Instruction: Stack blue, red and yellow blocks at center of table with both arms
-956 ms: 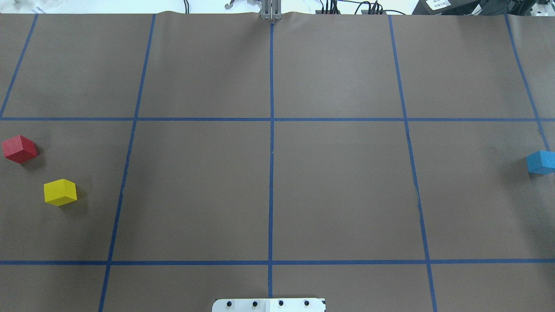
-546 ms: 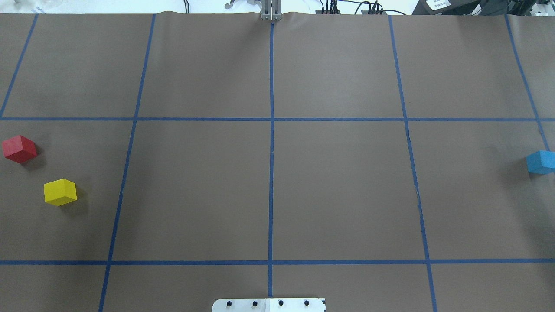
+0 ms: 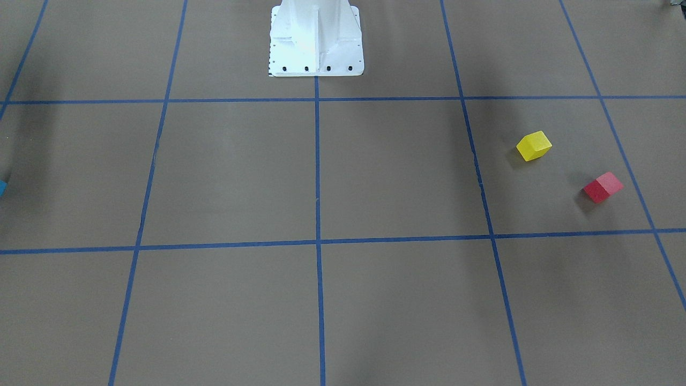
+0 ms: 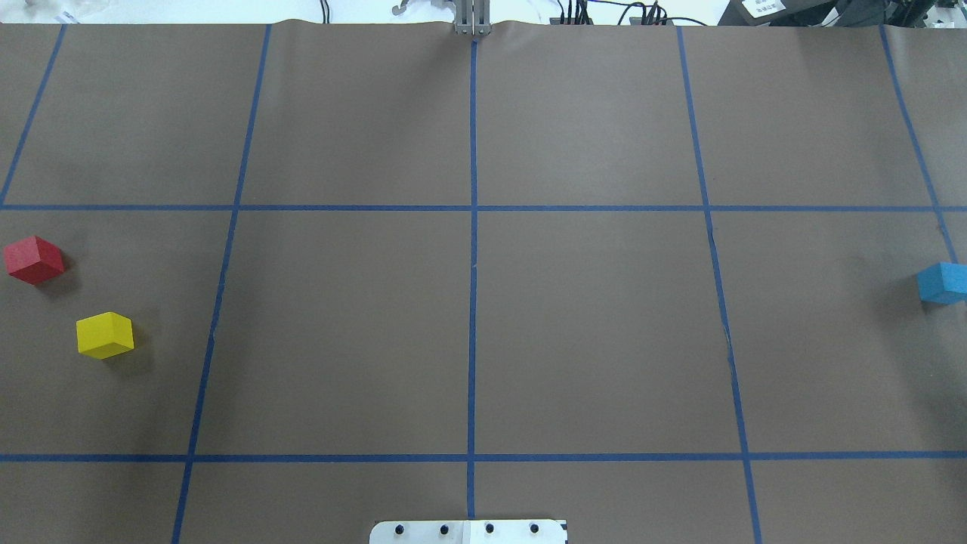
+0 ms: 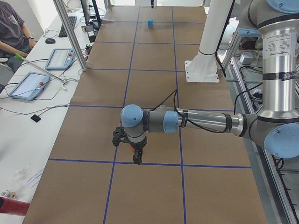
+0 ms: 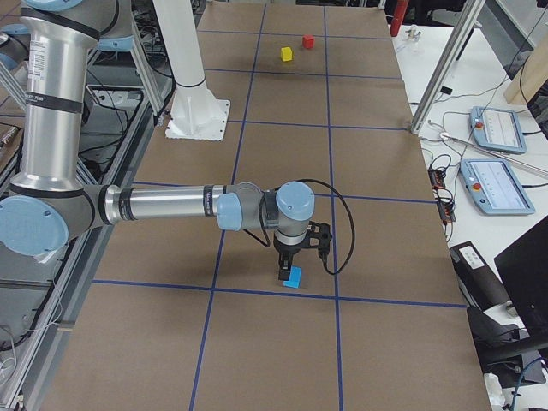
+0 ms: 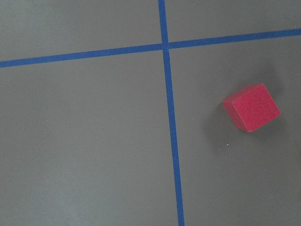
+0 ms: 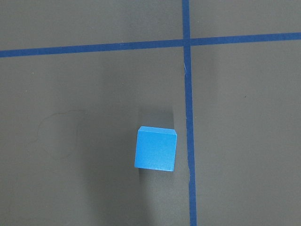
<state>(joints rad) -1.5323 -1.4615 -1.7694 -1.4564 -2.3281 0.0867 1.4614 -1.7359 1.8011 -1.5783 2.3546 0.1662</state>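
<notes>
The robot's right gripper needs to close on the opposite sides of the blue block (image 3: 2, 187) (image 8: 156, 149), with one finger on the side that faces the nearby blue tape line.
The red block (image 4: 32, 260) and the yellow block (image 4: 104, 335) lie apart at the table's left edge. The blue block (image 4: 943, 282) lies at the right edge. The left gripper (image 5: 136, 157) hangs high over the red block's area, and the left wrist view shows the red block (image 7: 251, 107) off to the right. The right gripper (image 6: 288, 267) hangs just above the blue block (image 6: 294, 277), which lies near the middle of the right wrist view (image 8: 156, 148). Both grippers show only in the side views, so I cannot tell whether they are open or shut.
The white robot base (image 3: 316, 37) stands at the table's near middle edge. Blue tape lines divide the brown table (image 4: 589, 325) into squares. Beside the table there are tablets (image 5: 29, 84) and a seated person (image 5: 11, 28). A metal post (image 5: 70, 32) stands at the table's far edge.
</notes>
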